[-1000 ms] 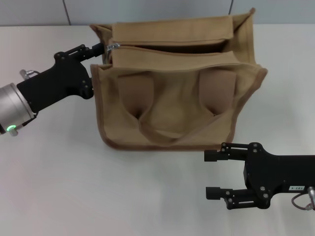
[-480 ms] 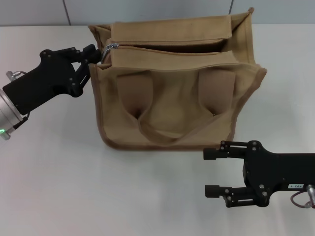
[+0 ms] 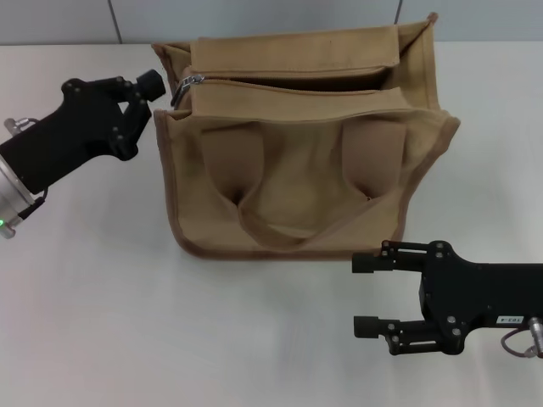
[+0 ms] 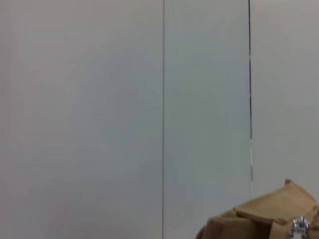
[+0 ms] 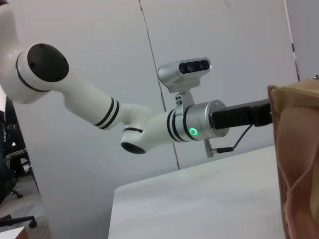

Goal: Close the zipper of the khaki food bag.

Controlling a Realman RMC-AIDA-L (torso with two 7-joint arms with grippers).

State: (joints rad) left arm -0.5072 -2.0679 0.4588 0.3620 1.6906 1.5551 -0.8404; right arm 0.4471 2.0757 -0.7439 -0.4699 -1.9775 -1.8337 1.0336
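Observation:
The fingers of my left gripper are closed short of the end of the pull tab, so that gripper should open and take hold of the bag's corner (image 3: 180, 98) before my right gripper gets to the tab.
The khaki food bag (image 3: 305, 170) stands upright mid-table, handles folded down its front. Its zipper (image 3: 288, 82) lies open along the top, showing a dark gap. The silver pull tab (image 3: 192, 81) sits at the bag's left end and also shows in the left wrist view as pull tab (image 4: 300, 225) on the bag corner (image 4: 259, 219). My left gripper (image 3: 150, 87) hovers just left of that end, a short gap away from the tab. My right gripper (image 3: 366, 295) rests open and empty at the near right, in front of the bag.
The white table (image 3: 102, 297) carries only the bag. A grey panelled wall (image 3: 254, 17) rises behind it. In the right wrist view the left arm (image 5: 199, 124) reaches toward the bag edge (image 5: 296, 164).
My left gripper has drawn back to the left, away from the pull tab it was at a second ago. The tab stays at the left end. The right arm has barely moved.

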